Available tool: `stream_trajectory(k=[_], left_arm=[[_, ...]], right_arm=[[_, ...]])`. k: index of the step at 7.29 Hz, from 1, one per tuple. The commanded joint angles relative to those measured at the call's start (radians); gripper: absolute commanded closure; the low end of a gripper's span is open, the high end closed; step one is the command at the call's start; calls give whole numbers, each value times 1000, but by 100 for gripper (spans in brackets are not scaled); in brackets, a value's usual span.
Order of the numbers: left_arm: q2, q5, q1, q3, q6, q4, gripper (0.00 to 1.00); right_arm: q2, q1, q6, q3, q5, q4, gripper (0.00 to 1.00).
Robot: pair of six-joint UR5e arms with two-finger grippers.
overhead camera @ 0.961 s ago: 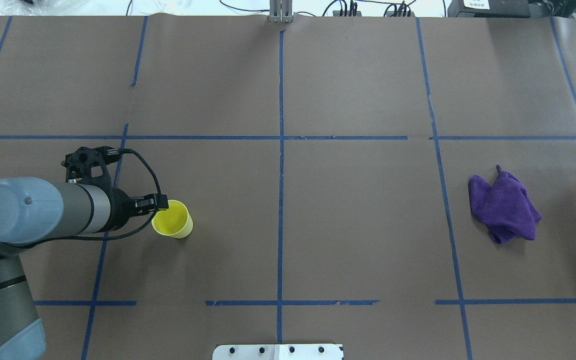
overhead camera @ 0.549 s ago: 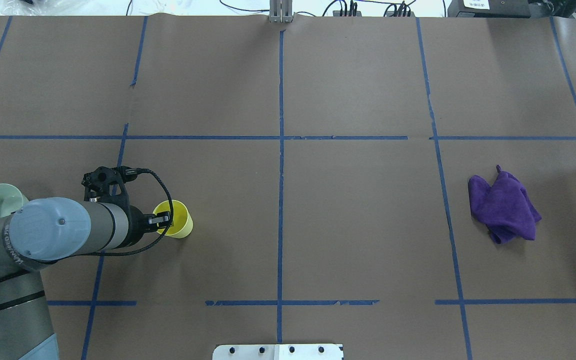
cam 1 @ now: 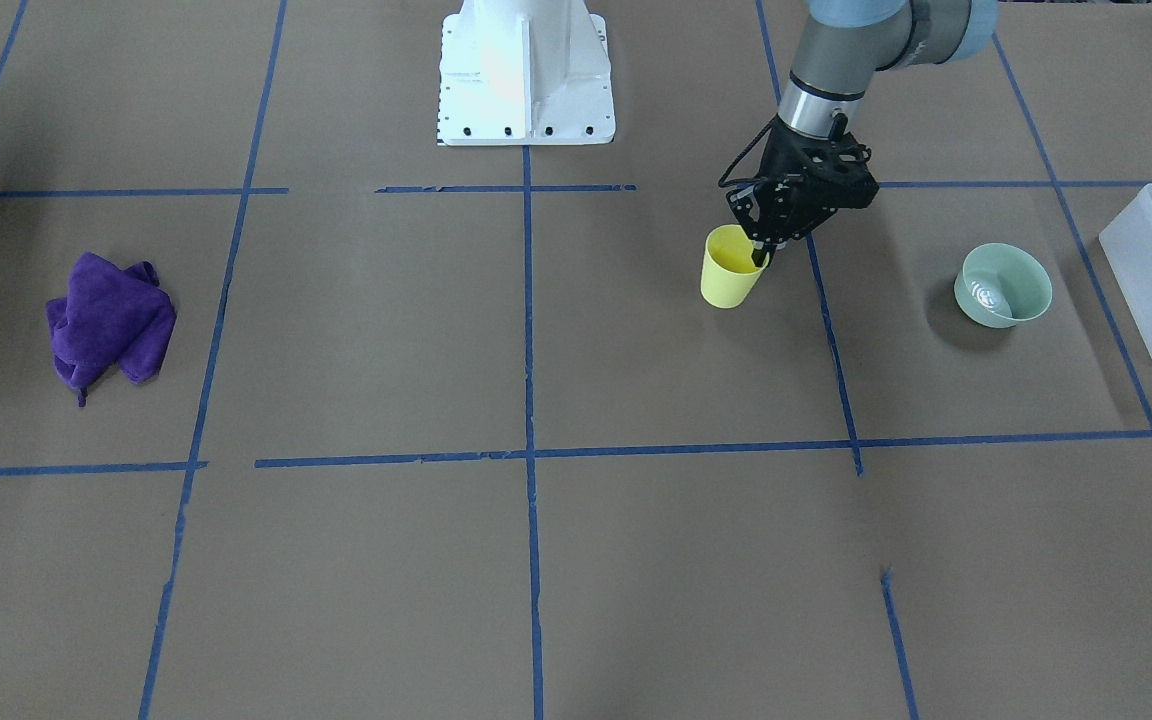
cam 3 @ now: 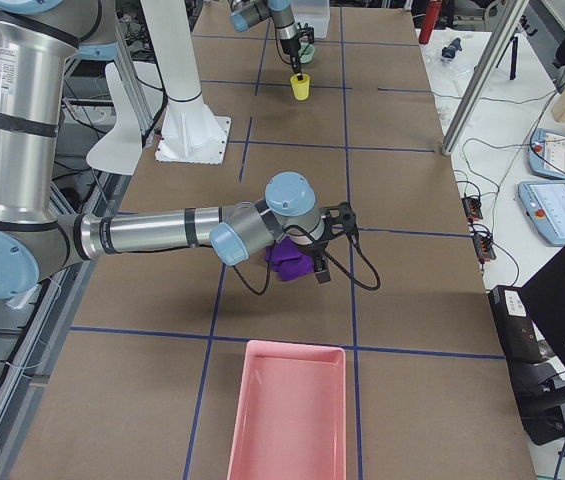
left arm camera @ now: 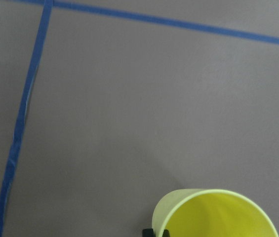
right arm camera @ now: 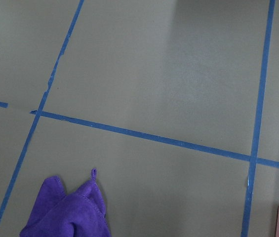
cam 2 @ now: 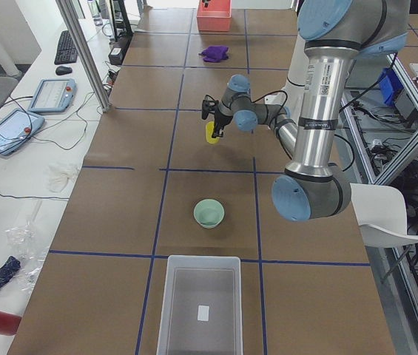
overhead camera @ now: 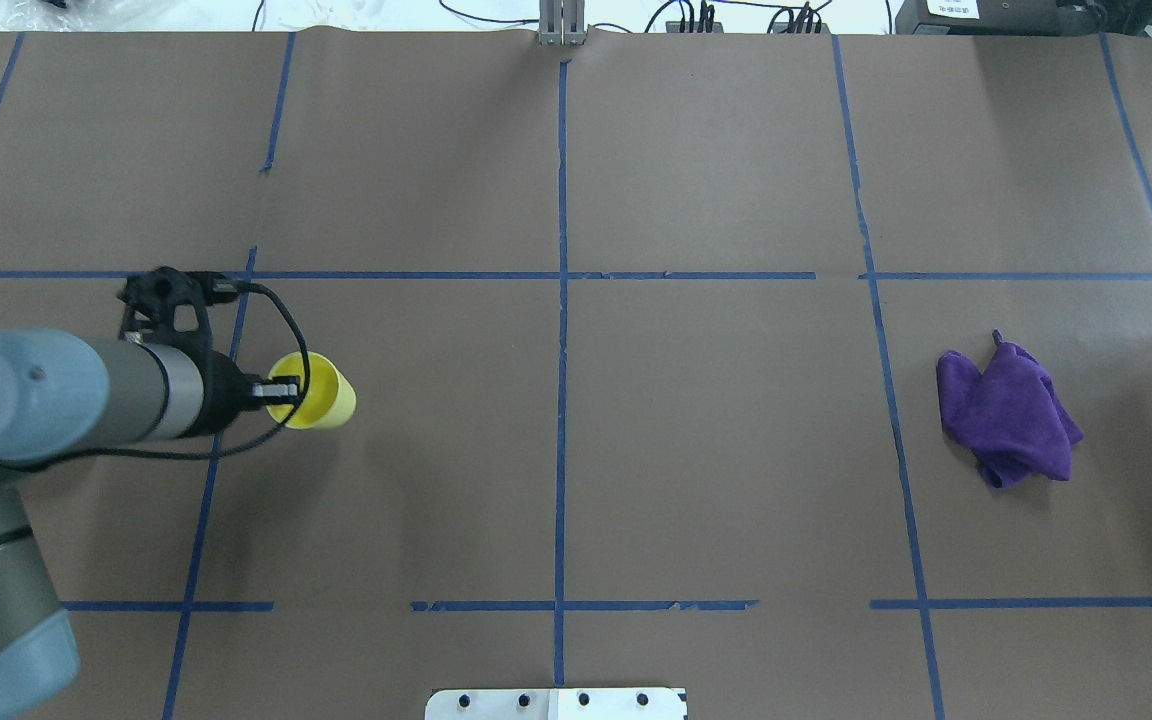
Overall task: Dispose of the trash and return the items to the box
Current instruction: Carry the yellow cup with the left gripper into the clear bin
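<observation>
I need to release the small yellow cup, which hangs just above the brown table, with my left gripper inside the frosted-white box, beside the side of the box that faces the mint-green bowl.
My left gripper (overhead camera: 281,388) is shut on the near rim of the small yellow cup (overhead camera: 321,395), one finger inside and one outside. The cup (cam 1: 731,270) hangs upright just above the brown table, and also shows in the left wrist view (left arm camera: 216,215). The mint-green bowl (cam 1: 1003,285) stands upright on the table between the cup and the frosted-white box (cam 1: 1151,285); my arm hides it in the overhead view. My right gripper (cam 3: 320,268) shows only in the exterior right view, above a purple cloth (cam 3: 284,258); I cannot tell whether it is open.
The purple cloth (overhead camera: 1008,410) lies crumpled on the right side of the table. A pink tray (cam 3: 292,345) stands at the table's right end. The white robot base (cam 1: 526,75) is at the near middle edge. Blue tape lines cross the brown paper.
My left gripper closed on the cup's rim, then carried it left and away from the robot base. The arm now covers the bowl in the overhead view.
</observation>
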Motion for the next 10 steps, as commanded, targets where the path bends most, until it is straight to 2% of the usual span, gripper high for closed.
stream_trajectory(k=[1, 2, 3, 4, 6, 7, 8, 9, 10], left_arm=[[78, -176, -281, -47, 405, 4, 100], [149, -270, -462, -52, 663, 3, 100], [212, -362, -626, -31, 968, 3, 100], [245, -425, -745, 34, 1194, 3, 100], [244, -436, -1015, 253, 1632, -5, 100], [245, -496, -1092, 385, 1786, -9, 100], [247, -555, -1111, 505, 1863, -87, 100], [248, -568, -1111, 599, 1843, -186, 100], [262, -570, -1110, 639, 1741, -274, 100]], right_arm=[[26, -47, 4, -1, -20, 77, 10], [23, -79, 3, -1, -21, 76, 0], [20, -96, 4, -3, -26, 76, 0], [23, -96, 6, 0, -23, 76, 0], [26, -98, 6, 0, -25, 78, 0], [26, -98, 6, 0, -25, 78, 0], [26, -98, 6, 0, -25, 78, 0], [26, -98, 4, 0, -25, 78, 0], [26, -100, 4, 0, -25, 78, 0]])
